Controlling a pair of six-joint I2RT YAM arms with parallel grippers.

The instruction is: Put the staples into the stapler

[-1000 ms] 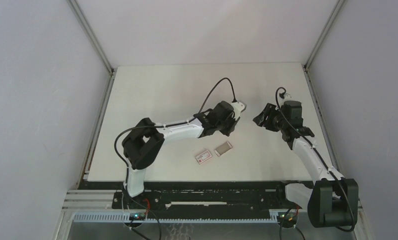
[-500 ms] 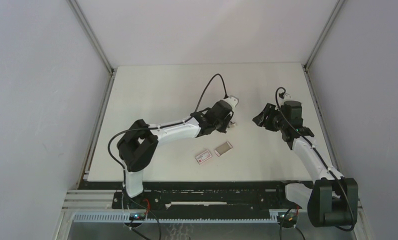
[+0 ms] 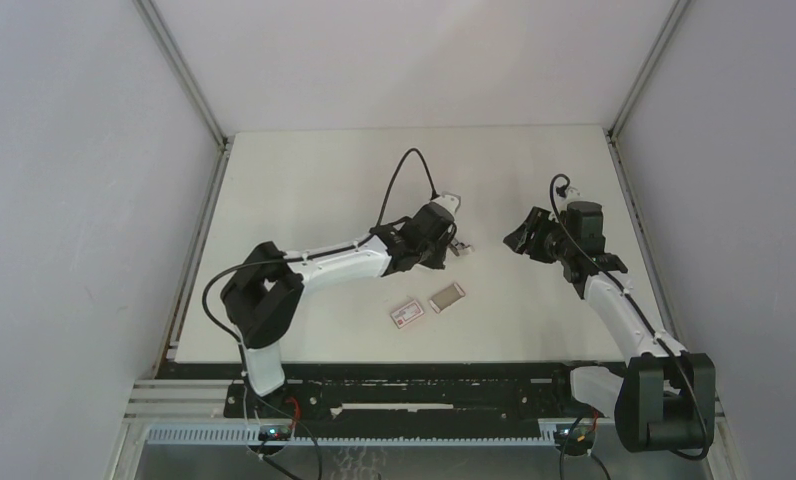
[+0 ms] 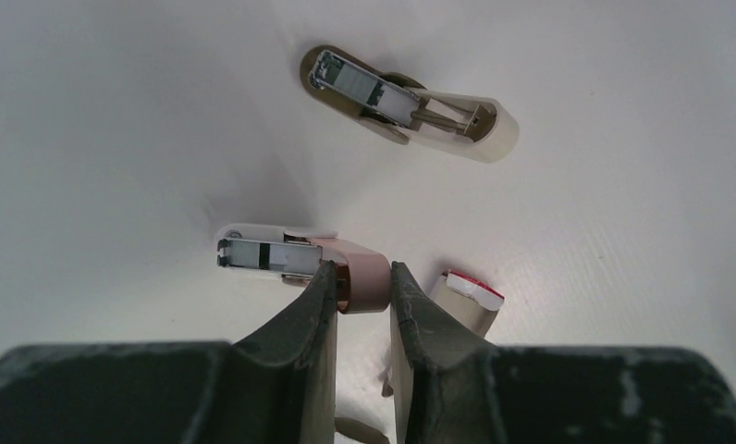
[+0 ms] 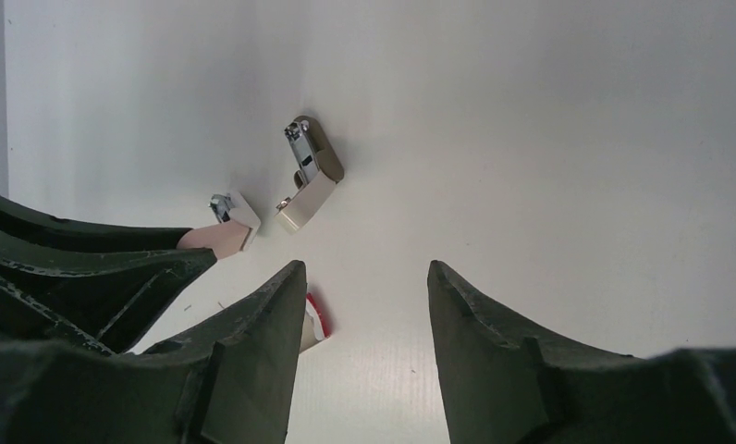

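Note:
My left gripper has the pink-and-white stapler. I should next hand it over to my right gripper, and release it only once the right fingers hold it.
My left gripper point(image 4: 361, 270) is shut on the pink end of the small pink-and-white stapler point(image 4: 290, 254), whose metal channel sticks out to the left, low over the table. In the top view that gripper point(image 3: 454, 243) is at mid-table. The stapler also shows in the right wrist view point(image 5: 227, 220). A second beige-and-olive stapler-like piece point(image 4: 401, 102) with an open metal channel lies on the table beyond it. The grey staple tray point(image 3: 447, 296) and the white box with the red label point(image 3: 407, 314) lie side by side nearer the arms. My right gripper point(image 3: 519, 240) is open and empty.
The red-edged white box point(image 4: 471, 298) sits just right of my left fingers and also by my right gripper's left finger point(image 5: 316, 322). The white table point(image 3: 304, 200) is walled in on three sides. A black cable point(image 3: 404, 170) loops over the left wrist.
My left gripper has moved left across the table with the stapler in it, and has risen a little. The right arm, tray and box have not moved.

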